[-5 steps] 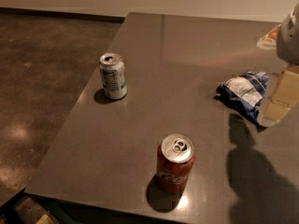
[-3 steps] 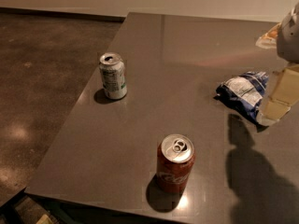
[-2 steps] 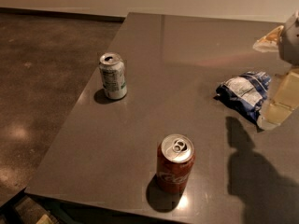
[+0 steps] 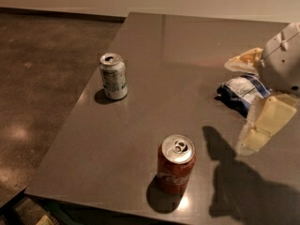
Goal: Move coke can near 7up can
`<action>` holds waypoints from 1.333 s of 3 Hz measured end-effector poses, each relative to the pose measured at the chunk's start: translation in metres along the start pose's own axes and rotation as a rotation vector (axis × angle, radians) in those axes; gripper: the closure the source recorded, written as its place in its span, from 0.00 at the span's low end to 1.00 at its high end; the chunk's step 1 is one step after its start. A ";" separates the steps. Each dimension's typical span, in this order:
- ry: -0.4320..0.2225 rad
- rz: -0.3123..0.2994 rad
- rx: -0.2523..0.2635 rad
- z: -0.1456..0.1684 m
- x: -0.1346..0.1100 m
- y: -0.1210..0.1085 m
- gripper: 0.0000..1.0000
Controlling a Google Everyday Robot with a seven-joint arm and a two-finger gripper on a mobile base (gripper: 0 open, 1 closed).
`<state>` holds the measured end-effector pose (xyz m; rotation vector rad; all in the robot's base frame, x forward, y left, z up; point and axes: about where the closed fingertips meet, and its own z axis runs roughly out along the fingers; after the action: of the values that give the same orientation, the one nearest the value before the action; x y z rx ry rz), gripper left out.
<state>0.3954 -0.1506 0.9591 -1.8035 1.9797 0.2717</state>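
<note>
The upper body of the coke can [image 4: 177, 166] is just below its silver top. My gripper should close there to carry the can toward the 7up can.
The coke can [image 4: 176, 170], red with white script and a silver top, stands upright near the front edge of the table. The 7up can [image 4: 113, 76], silver-white with green markings, stands upright near the table's left edge, well apart from the red can. My gripper [image 4: 236, 106] hangs over the right side of the table, to the right of and above the coke can. Its two cream fingers [image 4: 267, 125] are spread apart and hold nothing. It touches neither can.
A blue and white snack bag [image 4: 241, 93] lies on the grey table [image 4: 154, 102] at the right, seen between the fingers. The arm's shadow falls on the table's front right. The table's left edge drops to a dark polished floor [image 4: 42, 78].
My gripper has moved a little left and down, further into view. Both cans and the bag have stayed where they were.
</note>
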 end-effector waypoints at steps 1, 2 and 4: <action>-0.064 -0.038 -0.041 0.024 -0.021 0.025 0.00; -0.123 -0.058 -0.083 0.046 -0.036 0.050 0.00; -0.214 -0.108 -0.129 0.075 -0.052 0.083 0.00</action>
<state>0.3305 -0.0609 0.9043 -1.8664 1.7467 0.5450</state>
